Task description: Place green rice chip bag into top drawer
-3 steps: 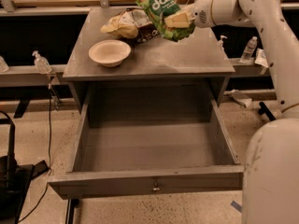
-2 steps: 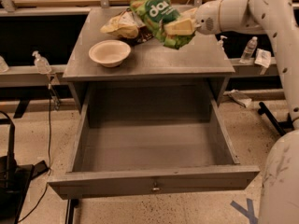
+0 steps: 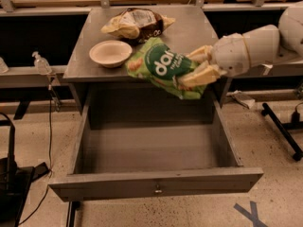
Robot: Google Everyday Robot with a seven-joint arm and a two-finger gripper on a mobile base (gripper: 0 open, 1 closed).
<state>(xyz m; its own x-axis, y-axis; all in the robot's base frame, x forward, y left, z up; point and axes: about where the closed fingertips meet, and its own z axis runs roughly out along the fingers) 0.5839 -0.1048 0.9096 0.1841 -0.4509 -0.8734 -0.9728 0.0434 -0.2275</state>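
Next, I release the green rice chip bag around the middle of the open top drawer's bottom (image 3: 151, 126). The bag now hangs tilted above the drawer's back.
The green rice chip bag (image 3: 163, 66) hangs in the air in my gripper (image 3: 198, 66), tilted, above the front edge of the cabinet top and the back of the drawer. The gripper comes in from the right and its cream fingers (image 3: 200, 74) are shut on the bag's right end. The top drawer (image 3: 156, 187) is pulled wide open below, grey, with a small metal knob (image 3: 156, 189) on its front panel. Nothing shows inside it.
A brown, tan and white snack bag (image 3: 135, 23) and a cream bowl (image 3: 110, 53) sit on the grey cabinet top (image 3: 189, 25). A clear bottle (image 3: 41, 63) stands on a ledge at the left. Dark gear and cables lie on the floor at lower left (image 3: 14, 183).
My gripper has carried the green bag forward and down, from above the back of the cabinet top to above the open drawer's rear. The camera view has stayed the same.
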